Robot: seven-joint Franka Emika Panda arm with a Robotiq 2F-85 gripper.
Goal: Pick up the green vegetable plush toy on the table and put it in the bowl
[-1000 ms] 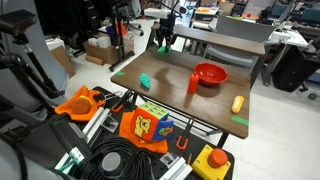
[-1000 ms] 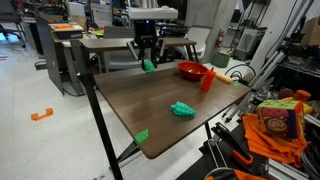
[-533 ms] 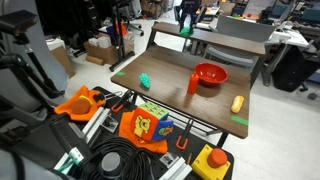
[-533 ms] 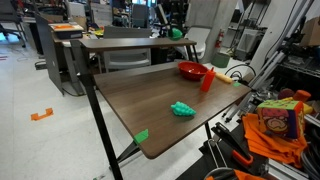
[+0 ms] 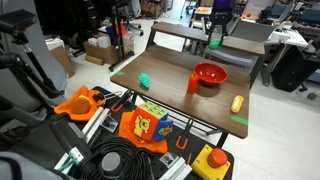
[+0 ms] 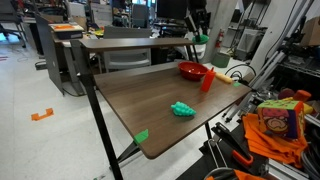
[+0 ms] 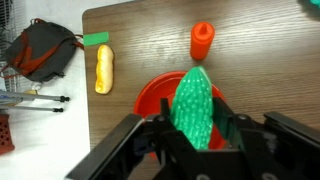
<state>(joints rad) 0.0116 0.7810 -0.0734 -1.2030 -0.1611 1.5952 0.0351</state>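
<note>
Next, my gripper needs to lower and then open to release the green vegetable plush toy in the red bowl (image 5: 206, 74) (image 7: 187, 120) that sits beside the red squeeze bottle.
My gripper (image 7: 193, 122) is shut on the green vegetable plush toy (image 7: 193, 103), an elongated bumpy green oval. In the wrist view it hangs over the red bowl (image 7: 150, 98), partly hiding it. In both exterior views the gripper holds the toy (image 5: 214, 42) (image 6: 202, 38) high above the table, over the far side near the bowl (image 5: 211, 75) (image 6: 192, 71).
A small upright red squeeze bottle stands next to the bowl. A yellow toy (image 7: 103, 68) (image 5: 237, 103) and a flat green piece (image 7: 95, 39) lie by the table edge. A teal-green toy (image 5: 145, 80) (image 6: 182, 109) and another flat green piece (image 6: 141, 136) lie farther off.
The gripper has carried the green toy sideways, high above the table, from the far corner to above the red bowl.
</note>
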